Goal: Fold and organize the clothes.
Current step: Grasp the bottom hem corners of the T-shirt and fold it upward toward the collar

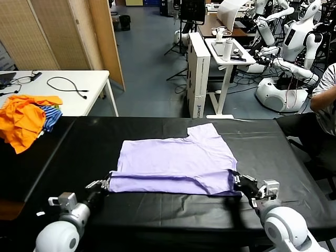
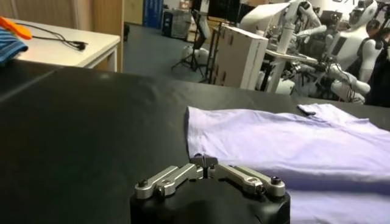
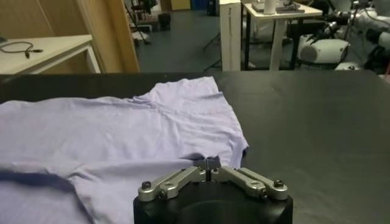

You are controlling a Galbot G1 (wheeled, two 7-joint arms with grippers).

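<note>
The robot's left gripper holds the side of the T-shirt beyond its near corner, so it should open, take the T-shirt's corner [image 1: 112, 190] and help pull the T-shirt closer.
The pale lavender T-shirt [image 1: 173, 163] lies on the black table [image 1: 79, 152] with its near corners held up off it, its near edge folded over into a doubled strip, one short sleeve pointing to the far right. My left gripper [image 1: 108, 182] is raised above the table at the strip's near left corner. In the left wrist view the left gripper [image 2: 204, 161] is shut, its tips meeting at the edge of the T-shirt [image 2: 274, 146]. My right gripper [image 1: 234, 180] is at the near right corner. In the right wrist view the right gripper [image 3: 207, 163] has its tips pressed together on the T-shirt [image 3: 109, 134].
Orange garments [image 1: 23, 118] and a blue-striped cloth [image 1: 50, 115] are piled at the table's far left. Behind them stands a white table [image 1: 79, 89] with a cable. A seated person [image 1: 325, 100] is beyond the right edge. White carts and other robots stand farther back.
</note>
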